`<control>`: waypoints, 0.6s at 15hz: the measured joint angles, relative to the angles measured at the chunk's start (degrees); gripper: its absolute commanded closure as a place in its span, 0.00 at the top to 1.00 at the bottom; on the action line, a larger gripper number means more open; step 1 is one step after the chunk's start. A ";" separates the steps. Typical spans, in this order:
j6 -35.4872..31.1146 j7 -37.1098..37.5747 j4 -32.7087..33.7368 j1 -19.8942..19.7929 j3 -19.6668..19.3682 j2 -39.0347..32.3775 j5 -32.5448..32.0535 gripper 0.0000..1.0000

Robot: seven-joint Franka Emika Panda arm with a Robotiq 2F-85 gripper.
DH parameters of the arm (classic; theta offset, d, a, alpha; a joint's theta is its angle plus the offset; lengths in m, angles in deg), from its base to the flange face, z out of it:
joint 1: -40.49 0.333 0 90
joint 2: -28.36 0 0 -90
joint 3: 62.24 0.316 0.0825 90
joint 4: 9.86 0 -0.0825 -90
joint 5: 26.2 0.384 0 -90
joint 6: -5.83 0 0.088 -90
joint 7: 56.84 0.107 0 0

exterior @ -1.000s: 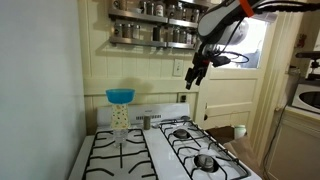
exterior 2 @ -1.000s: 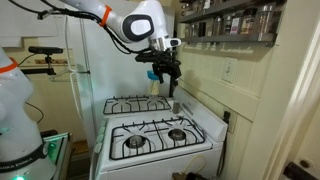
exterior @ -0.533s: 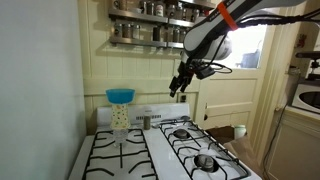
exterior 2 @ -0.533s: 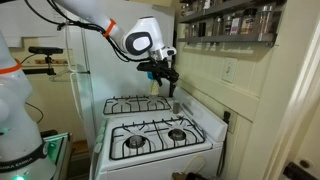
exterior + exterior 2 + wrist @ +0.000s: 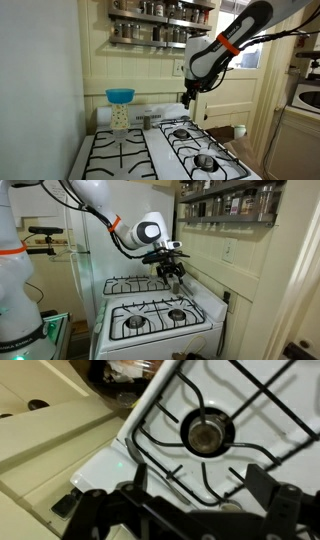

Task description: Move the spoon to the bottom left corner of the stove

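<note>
The middle of the spoon (image 5: 184,118) (image 5: 160,473) lies in the gap between the back panel of the stove and the black grate of the rear burner, and my gripper needs to close there.
The white stove (image 5: 152,158) with four burners under black grates shows in both exterior views (image 5: 205,307). My gripper (image 5: 187,102) hangs open and empty a little above the stove's rear burners, near the low back panel (image 5: 173,277). In the wrist view the open fingers (image 5: 200,485) frame a burner (image 5: 207,430) and its black grate on the white enamel (image 5: 118,457). The spoon lies at the back of the stove, between the right grate and the back panel. A small pale rounded shape (image 5: 229,506) lies under the grate between my fingers; I cannot tell what it is.
A blue funnel-shaped bowl on a patterned cup (image 5: 120,105) and a small metal cup (image 5: 143,121) stand at the back of the stove. Spice shelves (image 5: 160,30) hang on the wall above. A door (image 5: 235,85) and a counter (image 5: 300,130) stand beside the stove.
My gripper has come down a little from below the shelves to just above the stove's rear burners. It stayed open and empty.
</note>
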 measured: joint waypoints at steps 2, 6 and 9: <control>1.76 3.41 2.53 -0.14 -0.94 -3.40 -8.62 1.00; 4.75 5.52 6.67 0.01 -1.29 -8.44 -11.02 1.00; 4.83 5.52 7.16 0.10 -1.42 -8.77 -11.29 1.00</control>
